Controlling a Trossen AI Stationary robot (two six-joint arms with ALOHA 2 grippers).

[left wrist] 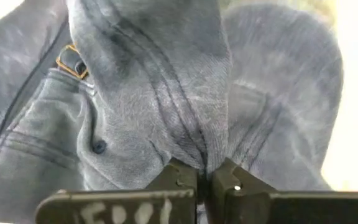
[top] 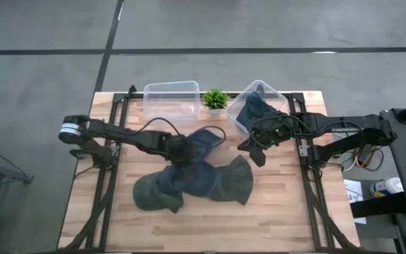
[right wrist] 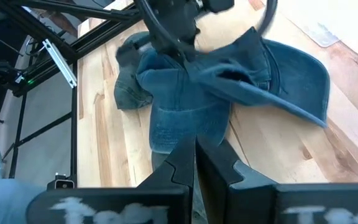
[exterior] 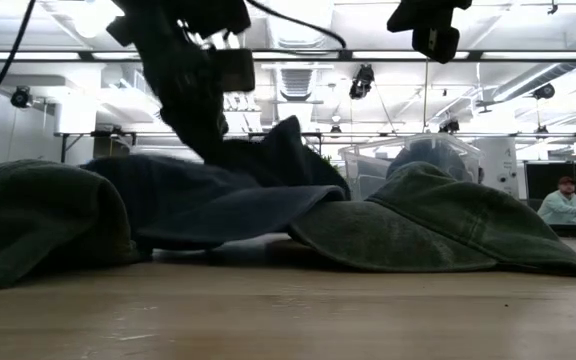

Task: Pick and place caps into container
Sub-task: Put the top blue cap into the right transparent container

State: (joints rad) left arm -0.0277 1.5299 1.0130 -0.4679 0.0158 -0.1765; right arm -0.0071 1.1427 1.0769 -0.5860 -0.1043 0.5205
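My left gripper's fingers are down where the upper blue cap meets the lower cap, so next I open, rise and pinch only the upper blue cap's fold (left wrist: 178,118).
Several soft caps lie heaped mid-table: a slate-blue cap (top: 206,141), another blue one (top: 189,180) and two olive caps (top: 154,194) (top: 235,180). My left gripper (top: 180,149) comes in from the table's left and is shut on the upper blue cap (left wrist: 166,93). My right gripper (top: 257,156) hangs shut above the table, right of the heap, holding nothing. A clear container (top: 277,95) at the back right stands tilted with a blue cap (top: 254,107) in it. My left gripper pinches a raised fold of the blue cap's crown (left wrist: 199,146) between its two fingers. The fingers slant down from the table's left. The pinched part sits low at the fingertips (exterior: 280,140), and the rest of the cap still lies on the heap.
A second clear container (top: 171,85) stands at the back, left of a small green potted plant (top: 216,99). Black rails run along the table's left and right sides. Bare wood lies along the near edge.
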